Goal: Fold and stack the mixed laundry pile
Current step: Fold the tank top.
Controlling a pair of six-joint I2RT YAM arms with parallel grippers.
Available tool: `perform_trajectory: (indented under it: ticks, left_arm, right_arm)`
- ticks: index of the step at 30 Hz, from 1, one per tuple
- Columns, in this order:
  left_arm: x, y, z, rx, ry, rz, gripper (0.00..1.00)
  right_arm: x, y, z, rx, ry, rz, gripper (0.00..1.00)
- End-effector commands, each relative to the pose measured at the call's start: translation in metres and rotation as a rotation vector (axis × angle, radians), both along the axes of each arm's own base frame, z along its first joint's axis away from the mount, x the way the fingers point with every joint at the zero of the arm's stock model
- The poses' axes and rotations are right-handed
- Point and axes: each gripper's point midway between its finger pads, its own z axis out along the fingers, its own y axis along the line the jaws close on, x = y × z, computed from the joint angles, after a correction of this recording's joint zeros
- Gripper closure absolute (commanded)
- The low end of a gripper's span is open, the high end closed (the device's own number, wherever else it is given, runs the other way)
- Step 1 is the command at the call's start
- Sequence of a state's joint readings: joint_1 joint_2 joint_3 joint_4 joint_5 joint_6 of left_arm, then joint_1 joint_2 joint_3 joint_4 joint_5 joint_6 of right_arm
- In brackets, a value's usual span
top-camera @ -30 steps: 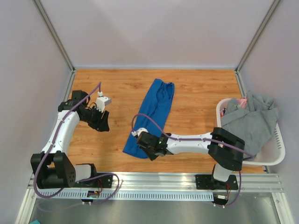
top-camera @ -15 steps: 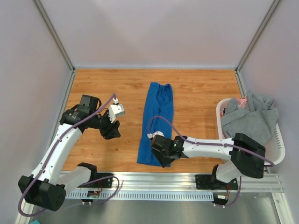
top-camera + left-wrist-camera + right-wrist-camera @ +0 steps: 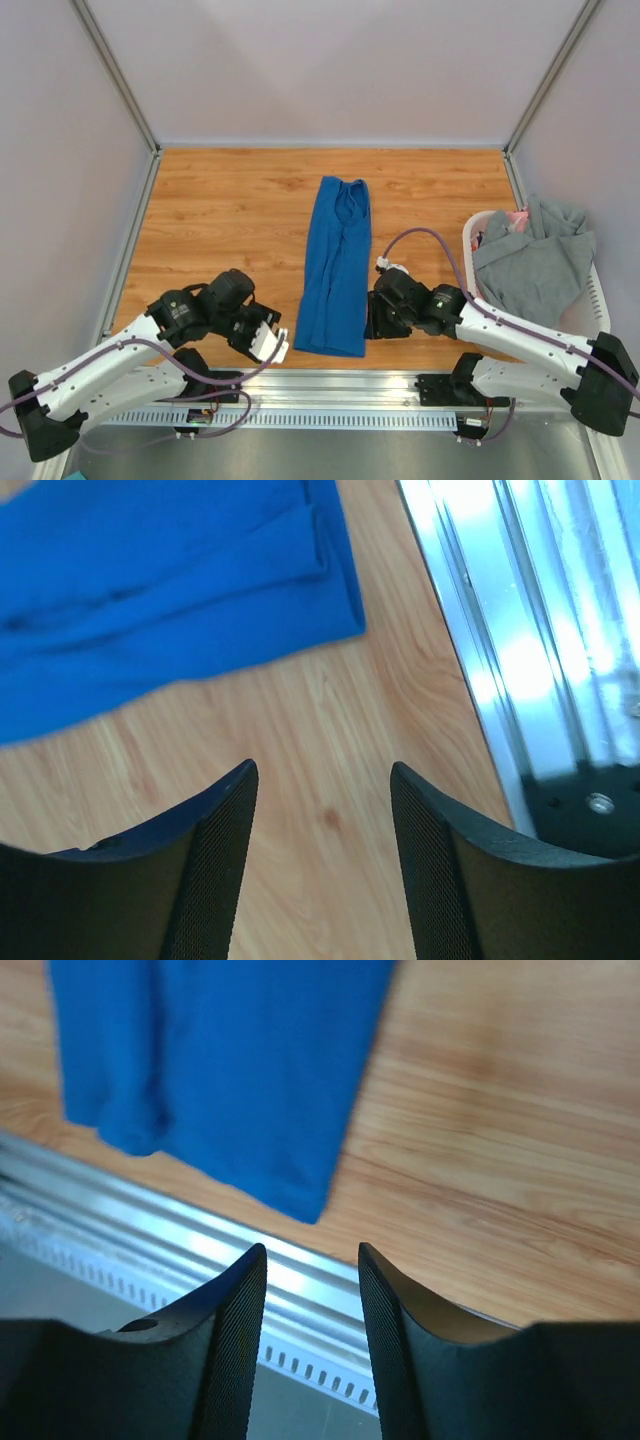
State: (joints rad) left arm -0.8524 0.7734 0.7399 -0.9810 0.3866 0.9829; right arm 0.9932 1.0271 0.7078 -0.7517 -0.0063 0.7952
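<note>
The robot's left gripper should next grab the near corner [image 3: 297, 347] [image 3: 357, 628] of the bright blue garment, the one closest to that gripper, by the aluminium rail.
The bright blue garment [image 3: 335, 270] of the mixed laundry pile lies flat as a long strip down the middle of the wooden table. Its near end shows in the left wrist view [image 3: 150, 600] and the right wrist view [image 3: 220, 1060]. My left gripper [image 3: 280, 338] is open over bare wood beside the garment's near-left corner [image 3: 323, 770]. Just right of the near-right corner, my right gripper [image 3: 369, 326] is open and holds nothing [image 3: 312, 1250]. A long grey garment [image 3: 535, 265] and a bit of pink cloth [image 3: 518, 217] lie in the basket.
A white slotted basket [image 3: 595, 330] stands at the table's right edge. The aluminium rail [image 3: 330, 385] runs along the near edge, close under both grippers [image 3: 520, 660] [image 3: 200, 1240]. Pale walls enclose the table on three sides.
My right gripper has opened and let go of the blue garment's near end, then moved to its right. The garment now lies straighter. My left arm swung from the far left to the near edge.
</note>
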Motion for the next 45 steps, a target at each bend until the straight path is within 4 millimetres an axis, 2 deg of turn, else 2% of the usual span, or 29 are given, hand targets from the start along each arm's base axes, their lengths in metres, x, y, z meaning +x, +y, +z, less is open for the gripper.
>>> perform_trajectory:
  ticks: [1,2,3,4,5,7,9,10,13,17,21,23,24,25,26,27,28,29,30,34,35,39,42,44,45]
  left_arm:
    - [0.013,-0.043,-0.018,-0.076,-0.26,-0.255,0.36]
    - [0.019,-0.056,-0.02,-0.101,-0.299,-0.283,0.36]
    - [0.018,-0.06,-0.027,-0.093,-0.295,-0.306,0.36]
    - [0.015,-0.061,-0.043,-0.062,-0.259,-0.335,0.36]
    - [0.018,-0.066,-0.045,-0.065,-0.275,-0.355,0.36]
    - [0.019,-0.068,-0.062,-0.033,-0.259,-0.374,0.36]
    - [0.025,-0.074,-0.067,-0.039,-0.289,-0.391,0.36]
    - [0.023,-0.072,-0.077,-0.024,-0.276,-0.398,0.37]
    - [0.021,-0.072,-0.089,-0.012,-0.272,-0.428,0.39]
    - [0.016,-0.075,-0.095,-0.024,-0.249,-0.454,0.43]
    - [0.011,-0.086,-0.096,-0.071,-0.235,-0.493,0.47]
    - [0.009,-0.09,-0.099,-0.078,-0.232,-0.506,0.5]
    - [0.007,-0.091,-0.102,-0.077,-0.227,-0.518,0.55]
    - [0.005,-0.092,-0.102,-0.081,-0.225,-0.529,0.59]
    - [0.003,-0.094,-0.102,-0.083,-0.218,-0.532,0.67]
    - [0.001,-0.093,-0.104,-0.078,-0.202,-0.531,0.72]
    - [0.001,-0.093,-0.103,-0.076,-0.189,-0.524,0.79]
    - [0.001,-0.094,-0.101,-0.075,-0.183,-0.514,0.93]
    - [0.005,-0.095,-0.099,-0.073,-0.187,-0.493,1.0]
    - [0.021,-0.105,-0.077,-0.074,-0.156,-0.331,1.0]
    - [0.026,-0.111,-0.065,-0.089,-0.142,-0.28,1.0]
    - [0.03,-0.112,-0.043,-0.099,-0.049,-0.148,1.0]
    - [0.048,-0.114,-0.027,-0.132,0.014,-0.002,1.0]
    - [0.066,-0.113,-0.017,-0.156,0.027,0.08,1.0]
    - [0.072,-0.114,-0.013,-0.174,0.048,0.119,1.0]
  right_arm:
    - [0.009,0.003,-0.017,0.074,0.09,-0.154,0.57]
    - [0.01,0.004,-0.019,0.081,0.093,-0.158,0.57]
    - [0.013,0.006,-0.02,0.091,0.095,-0.162,0.57]
    - [0.014,0.009,-0.025,0.093,0.11,-0.156,0.57]
    - [0.013,0.007,-0.031,0.084,0.128,-0.159,0.57]
    - [0.01,0.006,-0.046,0.067,0.172,-0.154,0.56]
    - [0.006,0.0,-0.061,0.048,0.201,-0.163,0.56]
    - [0.006,0.003,-0.066,0.057,0.207,-0.157,0.55]
    - [0.006,0.013,-0.07,0.083,0.231,-0.129,0.55]
    - [0.001,0.02,-0.083,0.086,0.289,-0.12,0.55]
    - [0.001,0.018,-0.085,0.076,0.286,-0.124,0.56]
    - [0.002,0.017,-0.084,0.071,0.28,-0.126,0.6]
    - [0.003,0.016,-0.083,0.071,0.274,-0.13,0.63]
    - [0.003,0.017,-0.082,0.074,0.271,-0.132,0.71]
    - [0.005,0.017,-0.081,0.077,0.267,-0.135,0.76]
    - [0.005,0.016,-0.081,0.077,0.264,-0.138,0.86]
    - [0.007,0.015,-0.08,0.08,0.262,-0.145,0.9]
    - [0.008,0.016,-0.078,0.085,0.257,-0.143,0.93]
    - [0.009,0.013,-0.076,0.083,0.249,-0.144,0.99]
    - [0.016,0.007,-0.06,0.108,0.215,-0.163,1.0]
    - [0.019,0.008,-0.054,0.122,0.201,-0.165,1.0]
    - [0.031,0.001,-0.033,0.138,0.142,-0.185,1.0]
    - [0.044,-0.001,-0.022,0.172,0.12,-0.205,1.0]
    - [0.056,-0.008,-0.023,0.168,0.113,-0.226,1.0]
    - [0.068,-0.01,-0.017,0.184,0.101,-0.248,1.0]
